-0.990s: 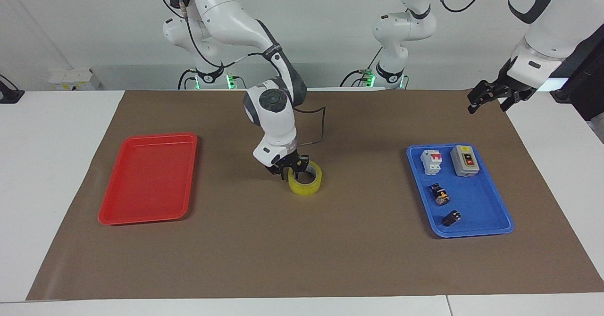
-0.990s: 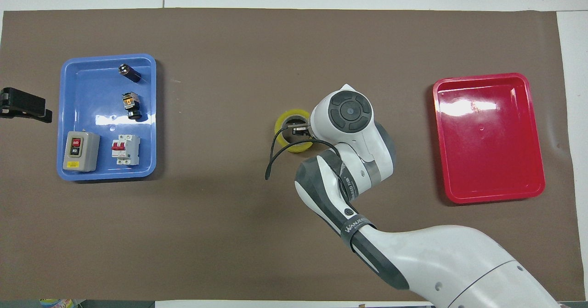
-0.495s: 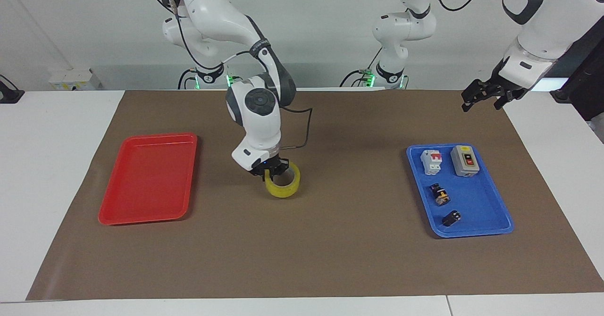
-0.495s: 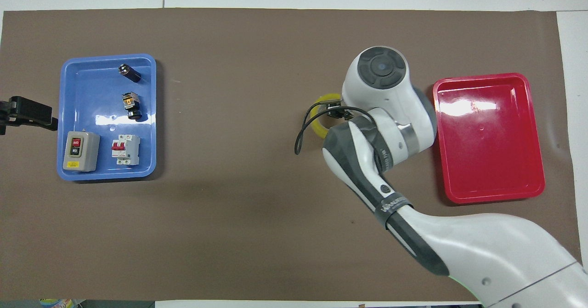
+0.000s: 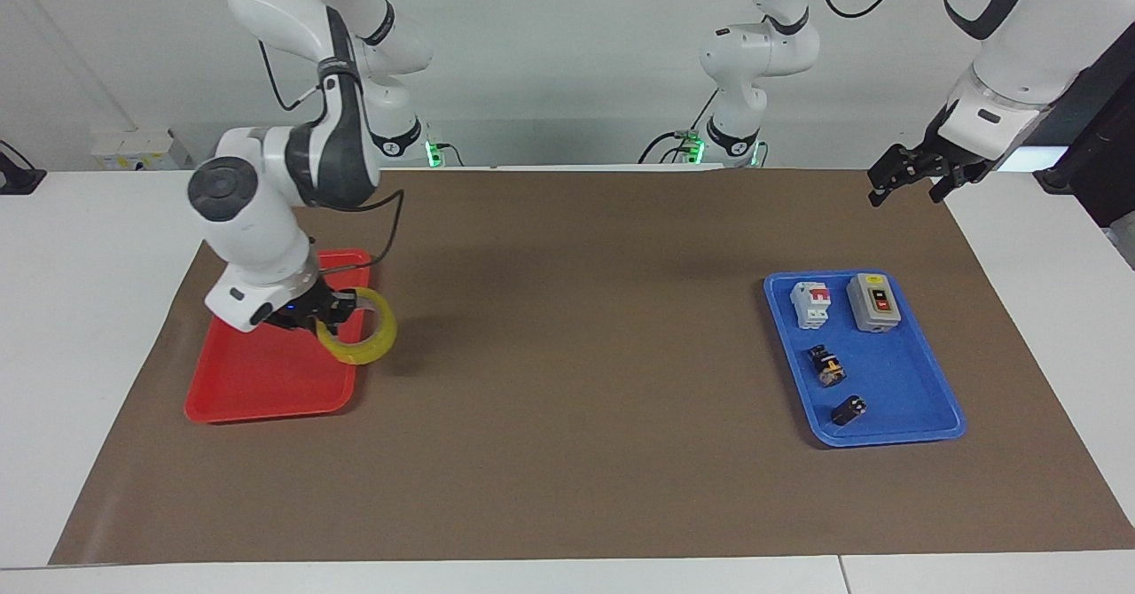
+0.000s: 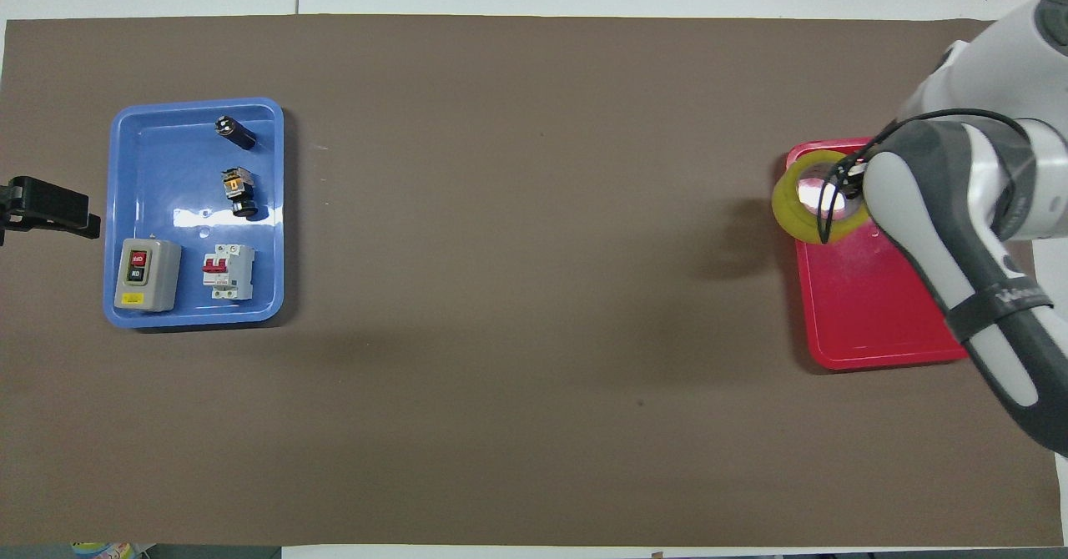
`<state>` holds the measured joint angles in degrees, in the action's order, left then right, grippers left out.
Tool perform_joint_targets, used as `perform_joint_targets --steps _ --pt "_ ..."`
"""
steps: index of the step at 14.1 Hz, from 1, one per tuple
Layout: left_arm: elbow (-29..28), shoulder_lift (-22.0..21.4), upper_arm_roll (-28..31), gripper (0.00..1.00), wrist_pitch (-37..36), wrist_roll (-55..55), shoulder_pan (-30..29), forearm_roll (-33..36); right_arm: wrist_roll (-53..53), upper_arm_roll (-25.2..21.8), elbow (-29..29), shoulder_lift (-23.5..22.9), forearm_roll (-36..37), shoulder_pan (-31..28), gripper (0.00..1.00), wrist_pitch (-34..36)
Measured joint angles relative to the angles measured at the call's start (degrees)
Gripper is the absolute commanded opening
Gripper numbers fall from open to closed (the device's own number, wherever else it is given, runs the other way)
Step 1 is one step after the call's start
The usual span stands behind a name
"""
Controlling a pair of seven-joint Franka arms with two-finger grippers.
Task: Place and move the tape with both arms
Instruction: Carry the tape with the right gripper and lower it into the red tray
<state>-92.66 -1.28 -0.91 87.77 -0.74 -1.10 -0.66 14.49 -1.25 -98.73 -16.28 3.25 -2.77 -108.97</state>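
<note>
I need to use my right gripper to lay the yellow tape, now tilted above the red tray's edge, down so that it sits flat, close to the middle of the red tray point(image 6: 883, 245).
My right gripper point(image 5: 340, 316) is shut on the rim of the yellow tape point(image 5: 371, 339), one finger inside the ring. It holds the roll tilted in the air over the edge of the red tray point(image 5: 257, 372) that faces the middle of the table. In the overhead view the tape point(image 6: 788, 208) overlaps the red tray point(image 6: 876, 325) at its corner, and the right arm hides most of the gripper. My left gripper point(image 5: 913, 177) is open and empty in the air over the mat's edge at the left arm's end; it also shows in the overhead view point(image 6: 46, 208).
A blue tray point(image 5: 887, 381) at the left arm's end holds a grey switch box point(image 5: 873, 301), a white and red breaker point(image 5: 810, 303) and two small dark parts. A brown mat point(image 5: 576, 399) covers the table.
My right gripper has lifted the tape off the middle of the mat and carried it toward the right arm's end, to over the red tray's edge. The left gripper has barely moved.
</note>
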Motion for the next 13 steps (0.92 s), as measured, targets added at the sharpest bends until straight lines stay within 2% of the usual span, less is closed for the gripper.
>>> perform_joint_targets --steps 2,4,9,13 --pt "0.0 -0.2 0.0 1.0 0.0 0.0 0.0 0.0 6.5 0.0 -2.3 0.0 0.0 -5.1 0.0 -1.0" --pt "0.0 -0.2 0.0 1.0 0.0 0.0 0.0 0.0 9.7 0.0 -5.1 0.2 0.0 -7.7 0.0 -5.5" --pt "0.0 -0.2 0.1 1.0 0.0 0.0 -0.1 0.0 11.9 0.2 -14.3 1.8 0.0 -8.4 0.0 -18.1" --pt "0.0 -0.2 0.2 1.0 0.0 0.0 0.0 0.0 13.6 0.2 -16.4 2.2 0.0 -9.9 0.0 -20.2"
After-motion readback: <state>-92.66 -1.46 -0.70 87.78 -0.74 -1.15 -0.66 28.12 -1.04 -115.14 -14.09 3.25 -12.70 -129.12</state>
